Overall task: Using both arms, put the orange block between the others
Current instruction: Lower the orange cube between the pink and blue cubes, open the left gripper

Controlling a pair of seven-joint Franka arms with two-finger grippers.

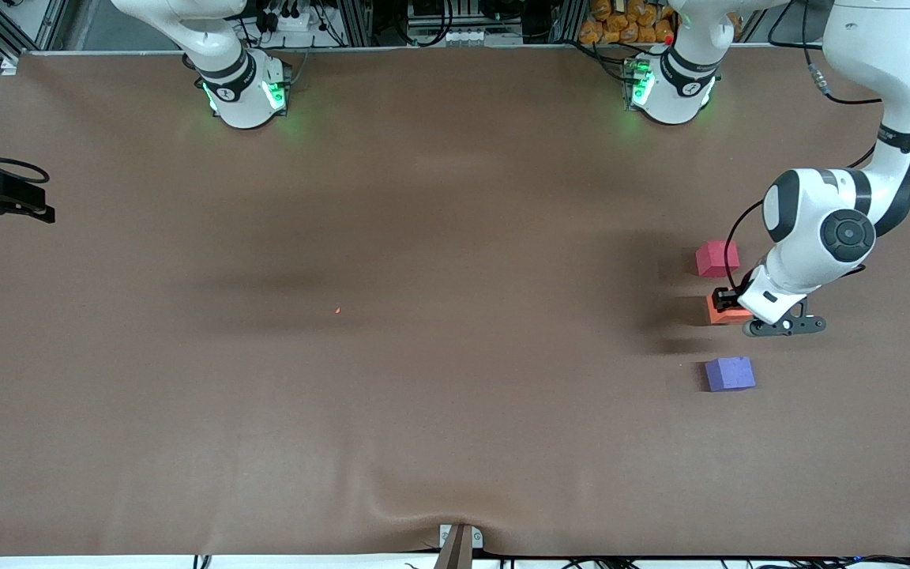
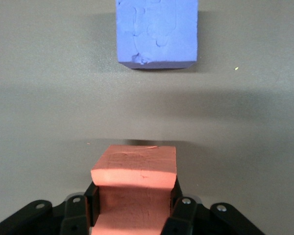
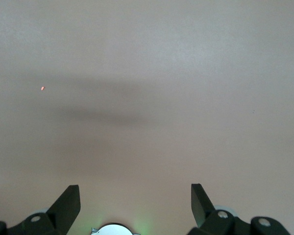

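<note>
The robot's left gripper needs to set the orange block, now still a little above the table, down between the purple-blue cube and the pinkish-red cube (image 1: 723,309) (image 2: 130,184), nearer the pinkish-red cube.
The orange block (image 1: 725,314) sits in line between the pinkish-red cube (image 1: 716,258) and the purple-blue cube (image 1: 729,374), near the left arm's end of the table. My left gripper (image 1: 730,307) is shut on the orange block (image 2: 135,169), with a black finger (image 2: 91,200) pressed on each side. I cannot tell whether the block rests on the table. The purple-blue cube (image 2: 157,32) lies a short gap ahead of the left gripper (image 2: 134,193). My right gripper (image 3: 135,196) waits open over bare table near its own base, with nothing between its fingers (image 3: 68,205).
A brown cloth covers the table (image 1: 423,237). A tiny orange speck (image 1: 337,310) lies mid-table. A black device (image 1: 1,197) juts in at the right arm's end. The cloth has a fold (image 1: 459,525) at the edge nearest the front camera.
</note>
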